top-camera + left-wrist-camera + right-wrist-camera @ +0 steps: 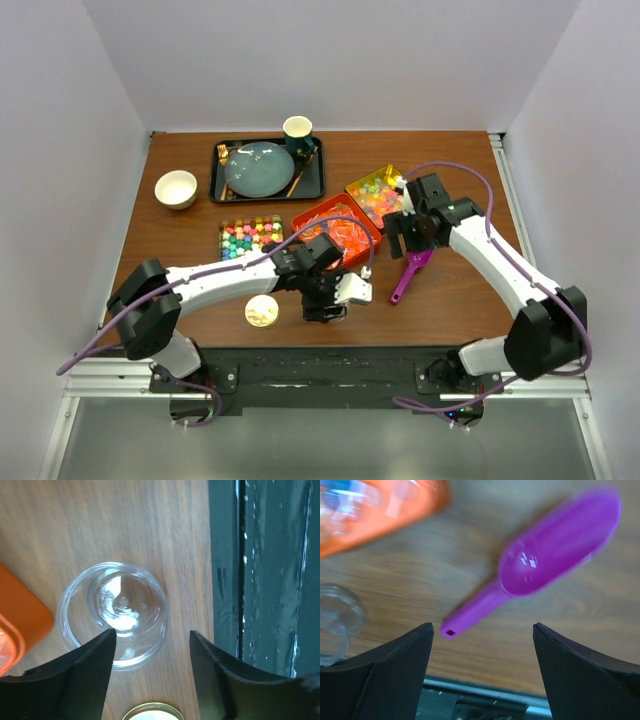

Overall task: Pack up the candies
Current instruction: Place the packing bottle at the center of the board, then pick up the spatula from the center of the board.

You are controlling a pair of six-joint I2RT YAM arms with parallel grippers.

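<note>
My right gripper will grab the purple scoop by its handle [408, 270] [491, 598], close to where the handle joins the scoop's wide part.
Multicoloured cube candies [250, 238] fill a small black tray. Pastel bead candies [378, 192] fill a yellow tray. Wrapped candies [340, 235] lie in an orange tray [322, 211], blurred at the top left of the right wrist view [350, 500]. An empty clear jar [112, 615] stands near the table's front edge [354, 290]. My left gripper [152, 632] is open and empty just above it, the left finger over its rim. My right gripper [482, 625] is open and empty above the purple scoop [545, 555], which lies on the table [411, 275].
A gold lid [262, 311] lies left of the jar and shows in the left wrist view [152, 711]. A black tray [225, 187] with a plate and a green cup [298, 132] stands at the back. A white bowl [176, 188] stands at the back left.
</note>
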